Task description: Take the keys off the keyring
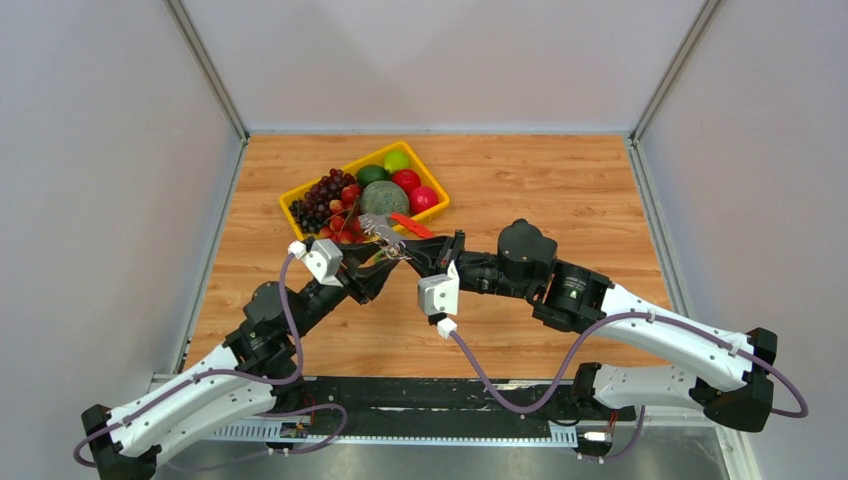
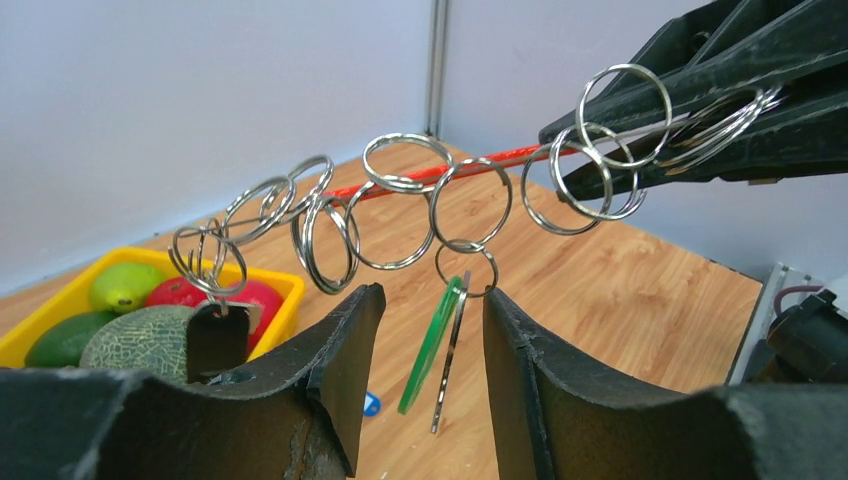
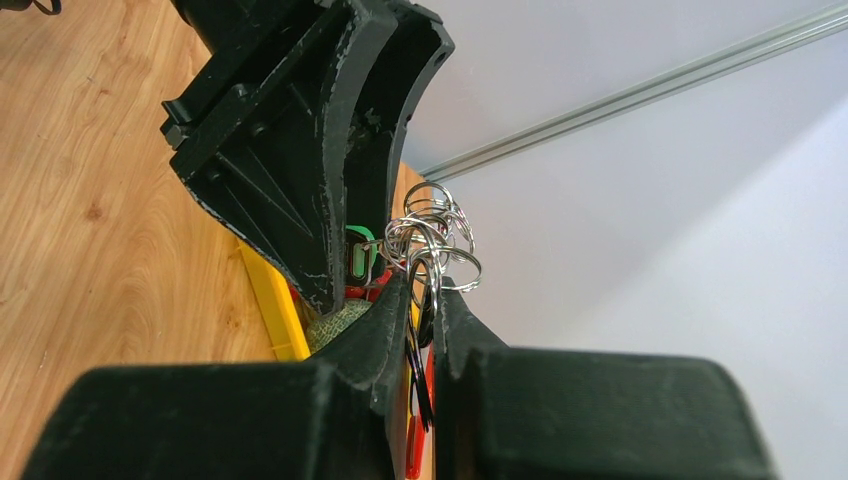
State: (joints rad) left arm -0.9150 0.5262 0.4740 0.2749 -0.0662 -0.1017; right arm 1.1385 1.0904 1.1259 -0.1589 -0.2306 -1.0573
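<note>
Next, my left gripper closes on the dangling green tag (image 2: 431, 347) before my right gripper opens, as my right gripper is pinching rings at the end of the red keyring.
The keys (image 1: 380, 228) hang as a silver bunch in the air in front of the tray, joined to the red keyring (image 1: 413, 229). In the left wrist view several silver split rings (image 2: 400, 200) are strung along the red keyring (image 2: 450, 170). A green-tagged key (image 2: 433, 340) and a thin silver key (image 2: 452, 350) dangle between the spread fingers of my left gripper (image 2: 432, 295), untouched. My right gripper (image 3: 422, 290) is shut on the ring bunch (image 3: 430, 235) and the red keyring's end; it shows at the upper right of the left wrist view (image 2: 700, 110). The two grippers (image 1: 385, 258) (image 1: 425, 252) meet mid-table.
A yellow tray (image 1: 292, 196) with grapes, apples, limes and a melon (image 1: 384, 198) stands just behind the grippers. It also shows in the left wrist view (image 2: 55, 305). A small blue piece (image 2: 370, 404) lies on the wooden table below the left fingers.
</note>
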